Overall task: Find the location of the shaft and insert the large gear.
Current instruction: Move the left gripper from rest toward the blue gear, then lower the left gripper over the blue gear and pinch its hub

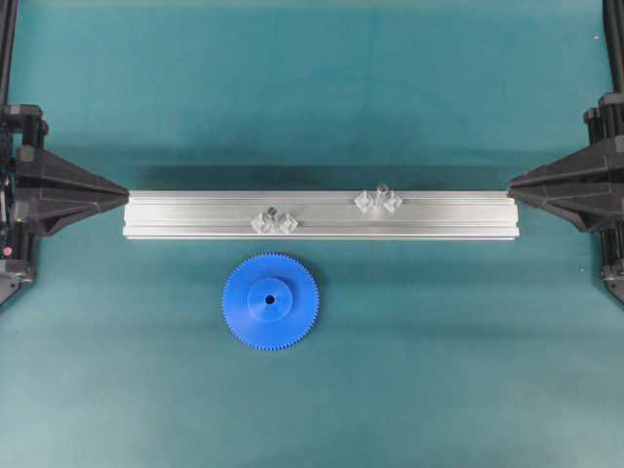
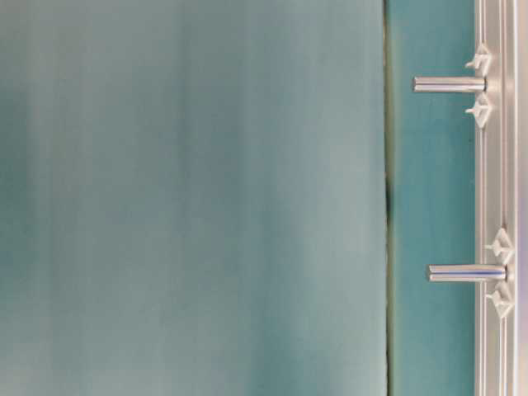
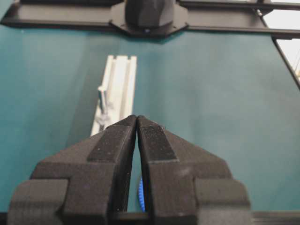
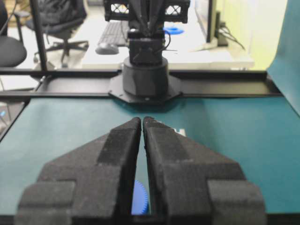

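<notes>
The large gear has a raised middle point(image 1: 270, 299). My left gripper will go there next and close on it, because that keeps the gear's toothed edge free.
The large gear point(image 1: 270, 300), bright blue with a raised hub, lies flat on the teal mat just in front of the aluminium rail point(image 1: 439, 216). Two upright pins stand on the rail, each between shiny brackets: one shaft point(image 1: 274, 212) left of centre and a second shaft point(image 1: 381, 189) right of centre. In the table-level view they show as two steel pins point(image 2: 450, 84) point(image 2: 466, 272). My left gripper point(image 1: 122, 193) sits at the rail's left end, shut and empty point(image 3: 136, 117). At the rail's right end my right gripper point(image 1: 512, 183) is likewise shut on nothing point(image 4: 142, 118).
Black arm bases and frame bars point(image 1: 19, 185) stand at both sides of the mat. Through the left wrist jaws a sliver of the gear point(image 3: 140, 197) shows, and the rail point(image 3: 117, 84) runs away ahead. A desk with a keyboard point(image 4: 112, 35) lies beyond the table.
</notes>
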`<state>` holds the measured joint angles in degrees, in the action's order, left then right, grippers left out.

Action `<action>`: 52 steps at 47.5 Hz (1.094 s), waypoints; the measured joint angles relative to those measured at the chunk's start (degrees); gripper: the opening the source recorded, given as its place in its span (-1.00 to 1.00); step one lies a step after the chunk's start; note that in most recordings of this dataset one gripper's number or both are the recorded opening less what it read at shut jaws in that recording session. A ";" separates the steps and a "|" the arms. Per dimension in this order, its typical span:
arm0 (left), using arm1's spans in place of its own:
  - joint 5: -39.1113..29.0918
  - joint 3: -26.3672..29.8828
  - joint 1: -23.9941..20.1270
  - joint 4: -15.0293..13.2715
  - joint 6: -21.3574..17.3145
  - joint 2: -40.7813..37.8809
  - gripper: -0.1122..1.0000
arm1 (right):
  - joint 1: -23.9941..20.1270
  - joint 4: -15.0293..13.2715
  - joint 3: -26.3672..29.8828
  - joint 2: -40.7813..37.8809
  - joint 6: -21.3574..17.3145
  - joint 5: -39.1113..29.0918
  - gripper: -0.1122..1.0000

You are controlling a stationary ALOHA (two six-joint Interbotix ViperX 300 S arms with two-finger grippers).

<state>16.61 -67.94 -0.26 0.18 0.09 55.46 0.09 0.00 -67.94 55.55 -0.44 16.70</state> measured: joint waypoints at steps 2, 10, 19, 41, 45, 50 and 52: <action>0.00 0.09 0.00 0.18 0.53 -0.09 -0.57 | 0.00 0.00 0.00 0.00 0.00 -0.09 -0.49; -0.18 1.93 0.09 0.44 1.93 -0.88 -0.80 | 0.09 0.79 0.26 0.09 0.00 -4.39 -0.74; -5.36 5.98 1.93 0.53 2.11 -6.77 -0.80 | 0.35 0.97 2.99 0.09 -0.09 -11.78 -0.77; -19.78 15.91 5.19 0.53 8.70 -21.80 -0.80 | 2.90 0.97 4.92 -0.62 -0.09 -22.41 -0.77; -23.03 17.67 5.19 0.53 9.84 -22.68 -0.80 | 3.16 1.05 4.92 -0.70 -0.09 -25.14 -0.77; -26.89 19.69 5.54 0.53 9.93 -24.26 -0.79 | 3.69 1.05 4.92 -0.70 -0.09 -27.16 -0.77; -28.13 20.57 5.80 0.53 9.93 -25.14 -0.77 | 3.96 1.05 4.92 -0.70 -0.09 -27.60 -0.77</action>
<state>-11.51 -47.37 5.54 0.70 10.02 30.32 4.04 1.05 -63.02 54.84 -0.53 -10.90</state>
